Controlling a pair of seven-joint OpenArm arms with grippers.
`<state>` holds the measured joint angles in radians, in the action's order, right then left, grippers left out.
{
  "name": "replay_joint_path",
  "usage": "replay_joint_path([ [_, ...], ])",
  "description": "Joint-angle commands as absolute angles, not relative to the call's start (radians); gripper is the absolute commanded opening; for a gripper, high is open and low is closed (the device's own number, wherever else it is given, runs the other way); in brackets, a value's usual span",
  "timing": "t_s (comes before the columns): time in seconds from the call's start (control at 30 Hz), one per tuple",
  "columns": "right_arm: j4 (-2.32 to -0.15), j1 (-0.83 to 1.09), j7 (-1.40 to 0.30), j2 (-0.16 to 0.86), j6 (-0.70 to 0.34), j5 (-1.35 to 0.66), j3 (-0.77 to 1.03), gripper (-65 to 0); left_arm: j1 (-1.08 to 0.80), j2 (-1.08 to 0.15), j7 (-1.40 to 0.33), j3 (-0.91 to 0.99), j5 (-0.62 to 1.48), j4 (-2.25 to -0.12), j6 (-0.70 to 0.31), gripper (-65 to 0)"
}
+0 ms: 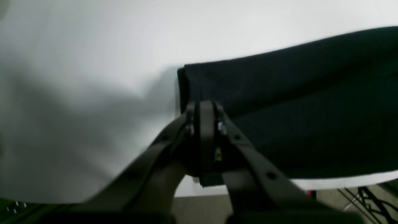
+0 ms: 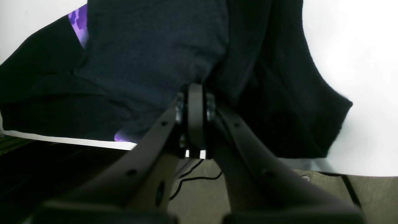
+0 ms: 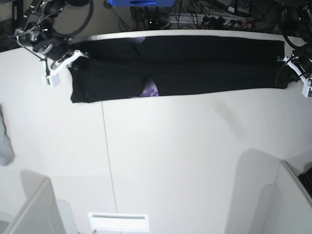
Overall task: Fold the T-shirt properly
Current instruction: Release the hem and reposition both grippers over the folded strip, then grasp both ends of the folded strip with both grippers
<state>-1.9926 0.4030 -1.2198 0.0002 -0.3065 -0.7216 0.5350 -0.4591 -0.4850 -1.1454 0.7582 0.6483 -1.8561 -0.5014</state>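
Note:
The T-shirt lies along the table's near edge with my left gripper midway on its end, so next I push the T-shirt outward, then take hold of its end (image 3: 282,44).
The black T-shirt (image 3: 195,66) lies stretched in a long band along the table's near edge, with a bit of purple print (image 3: 149,89) showing at a fold. My left gripper (image 1: 203,107) is shut midway on the shirt's end (image 1: 279,109) at the right in the base view (image 3: 285,70). My right gripper (image 2: 195,90) is shut on bunched black cloth (image 2: 149,56) at the shirt's left end in the base view (image 3: 73,57). Purple print (image 2: 77,21) also peeks out in the right wrist view.
A small grey cloth (image 3: 5,141) lies at the table's left edge in the base view. White boxes stand at the far right corner (image 3: 24,204) and far left (image 3: 292,195). Cables and gear (image 3: 214,14) sit beyond the near edge.

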Motion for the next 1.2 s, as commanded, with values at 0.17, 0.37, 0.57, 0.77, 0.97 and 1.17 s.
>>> replay_joint_path([
  [0.17, -2.012, 0.426, -1.167, 0.010, -0.309, -0.737, 0.570, -44.4, -0.469, -0.506, -1.135, 0.777, 0.650, -1.867, -0.498, -32.9],
  [0.37, -2.017, 0.438, -1.078, 0.067, -0.317, -0.739, 0.564, -44.3, -0.463, -0.466, -1.135, 0.886, 0.661, -1.922, -0.504, -21.2],
  [0.57, -2.011, 0.435, -0.929, 0.165, -0.318, -0.731, 0.343, -65.0, -0.433, -0.381, -1.130, 0.877, 0.650, -1.890, -0.498, -59.9],
  [0.77, -1.910, 0.392, -0.892, 0.179, -0.243, -0.644, 0.259, -65.0, -0.361, -0.295, -1.102, 0.773, 0.414, -1.797, -0.503, -65.0],
  [0.97, -1.733, 0.302, -0.888, 0.166, -0.240, -0.498, 0.248, -65.0, -0.303, -0.265, -1.012, 0.664, 0.286, -1.612, -0.499, -65.0],
  [1.17, -1.589, 0.199, -0.831, 0.171, -0.240, -0.415, 0.248, -65.0, -0.177, -0.265, -1.006, 0.604, 0.237, -1.465, -0.498, -65.0],
])
